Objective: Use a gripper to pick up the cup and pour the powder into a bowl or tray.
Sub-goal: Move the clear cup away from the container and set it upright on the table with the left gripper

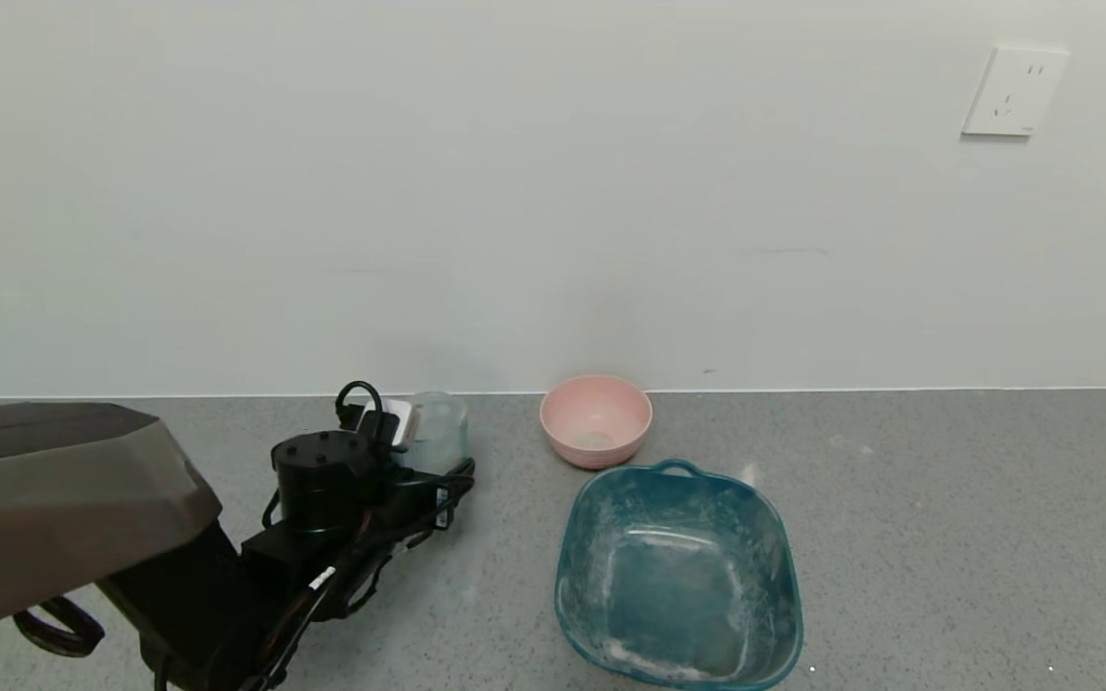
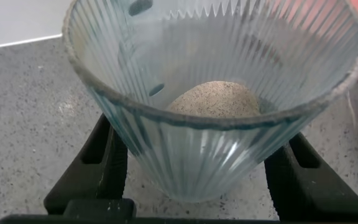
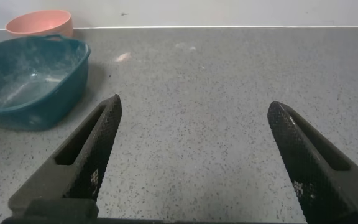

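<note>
I will use my left gripper to set the cup down on the grey counter [image 1: 446, 486] next to the pink bowl, a short gap away.
The cup [image 1: 440, 429], a ribbed pale-blue tumbler, is held upright by my left gripper just above the grey counter near the wall, left of the pink bowl [image 1: 596, 419]. My left gripper [image 1: 416, 443] reaches it from the left. In the left wrist view the cup [image 2: 210, 74] fills the frame, and the left gripper [image 2: 194, 146] has a black finger [image 2: 104, 152] against each side of its lower wall. A pale speckled patch [image 2: 213, 99] shows at the cup's bottom; I cannot tell powder from counter there. My right gripper [image 3: 194, 104] is open over bare counter, out of the head view.
A larger teal tub [image 1: 678, 576] with a handle, dusted with white powder, sits in front of the pink bowl; both show in the right wrist view, the tub [image 3: 33, 81] and the bowl [image 3: 40, 23]. The white wall runs close behind the cup and bowl.
</note>
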